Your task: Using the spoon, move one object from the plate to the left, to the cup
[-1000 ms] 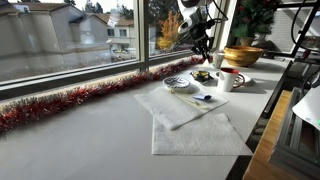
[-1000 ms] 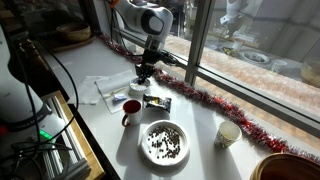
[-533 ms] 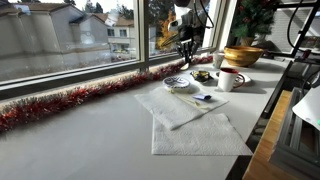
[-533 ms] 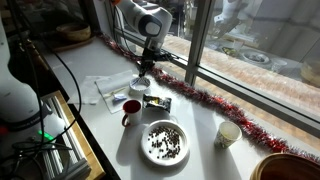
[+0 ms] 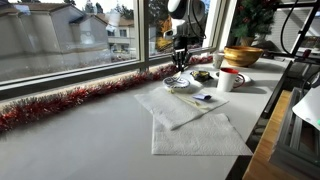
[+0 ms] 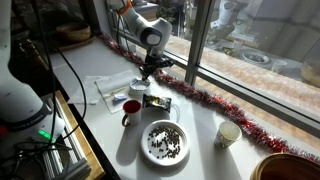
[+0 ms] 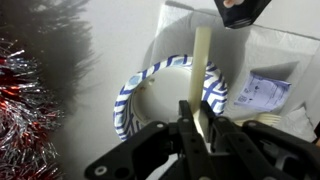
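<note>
The robot will use its gripper to set the spoon down inside the plate with the blue striped rim point(image 5: 177, 81) point(image 7: 152, 97).
The plate point(image 5: 177, 84), pale with a blue striped rim, lies at the edge of a white cloth near the window; it sits in the middle of the wrist view point(image 7: 140, 88). My gripper point(image 5: 181, 64) hangs just above it, also seen in an exterior view point(image 6: 146, 72). In the wrist view the jaws point(image 7: 200, 125) are shut on the cream handle of the spoon point(image 7: 203, 58), which reaches out over the plate. The spoon's bowl is hidden. The cup point(image 5: 230, 80), a white mug with a red mark, stands to the right of the plate; it also shows in an exterior view point(image 6: 131, 110).
A small dark packet point(image 5: 203, 75) sits between plate and cup. A big wooden bowl point(image 5: 243, 55) stands behind. White cloths point(image 5: 195, 132) cover the sill, with a blue-white packet point(image 7: 265, 95). Red tinsel point(image 5: 70, 102) lines the window. A big dish of dark pieces point(image 6: 165, 142) is near the mug.
My gripper has moved left and down with the spoon, from above the small dark packet to just over the plate.
</note>
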